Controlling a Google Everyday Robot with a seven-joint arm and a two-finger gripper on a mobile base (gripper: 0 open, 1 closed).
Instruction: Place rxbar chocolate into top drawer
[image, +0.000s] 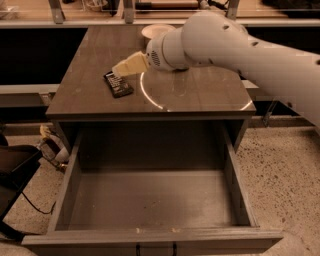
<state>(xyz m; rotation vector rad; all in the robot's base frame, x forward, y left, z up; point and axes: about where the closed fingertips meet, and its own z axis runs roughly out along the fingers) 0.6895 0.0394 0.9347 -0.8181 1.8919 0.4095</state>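
The robot's gripper should close on the middle of the rxbar chocolate (118, 84), between the bar's far end and its near end.
The rxbar chocolate (118, 84) is a small flat black wrapper with white lettering. It lies on the left part of the cabinet top. My gripper (119, 68) reaches in from the right on the white arm. Its cream-coloured tip hangs just above the far end of the bar. The top drawer (75, 170) is pulled fully open below the cabinet top. It is a wide grey-brown box with a bare flat bottom and low side walls.
A pale bowl (156, 31) stands at the back of the cabinet top (200, 92), behind the arm. A counter edge runs along the back. Dark cables and a black object (15, 170) lie on the speckled floor left of the drawer.
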